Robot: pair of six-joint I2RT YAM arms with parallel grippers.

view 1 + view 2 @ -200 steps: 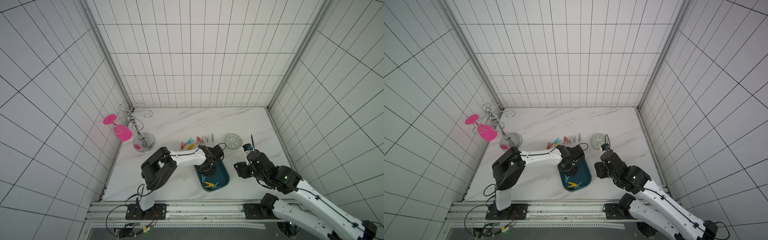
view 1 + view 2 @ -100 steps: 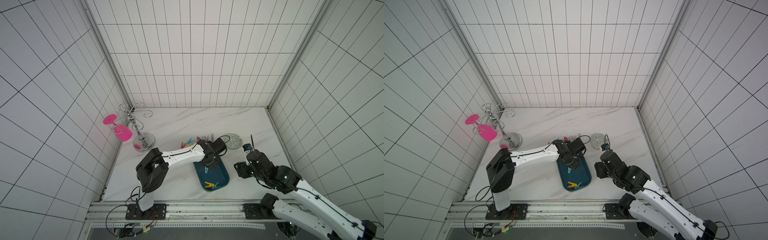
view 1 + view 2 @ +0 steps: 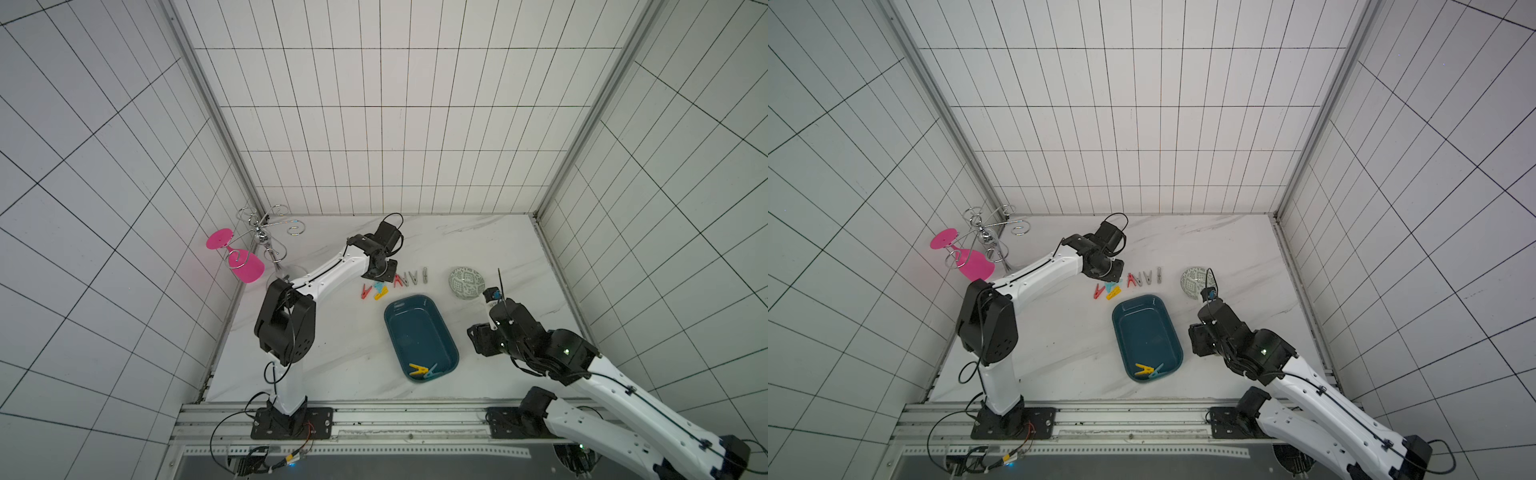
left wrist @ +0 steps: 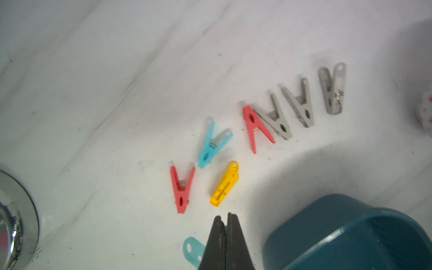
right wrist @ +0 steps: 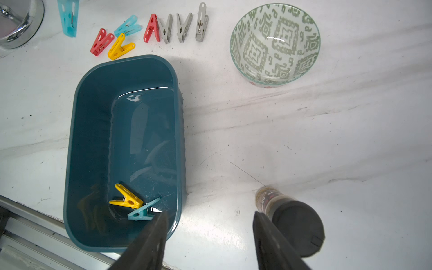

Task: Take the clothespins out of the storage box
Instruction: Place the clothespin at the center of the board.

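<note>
Next, I let go of the light blue clothespin in my left gripper just behind the red clothespin nearest the glass rack (image 3: 365,276) (image 4: 174,138).
The storage box (image 3: 415,328) (image 5: 93,140) is a dark teal tub near the table's front. A yellow clothespin (image 5: 126,198) and a light blue one (image 5: 142,212) lie in its near end. Several clothespins lie in a row on the table behind it: red (image 4: 181,189), light blue (image 4: 211,147), yellow (image 4: 224,184), red (image 4: 254,127) and three grey ones (image 4: 301,102). My left gripper (image 4: 224,216) (image 3: 380,272) hovers over the row's left part, shut on a light blue clothespin (image 4: 190,250). My right gripper (image 5: 210,215) (image 3: 478,338) is open and holds nothing, beside the box's right wall.
A green-patterned bowl (image 3: 466,282) (image 5: 275,44) stands right of the row. A small jar with a dark cap (image 5: 294,224) stands close to my right fingers. A chrome glass rack with a pink glass (image 3: 245,266) stands at the left, its base (image 4: 14,222) near the row.
My left arm has lifted out of the storage box and swung back toward the row of clothespins, carrying the light blue one. The right arm has stayed put.
</note>
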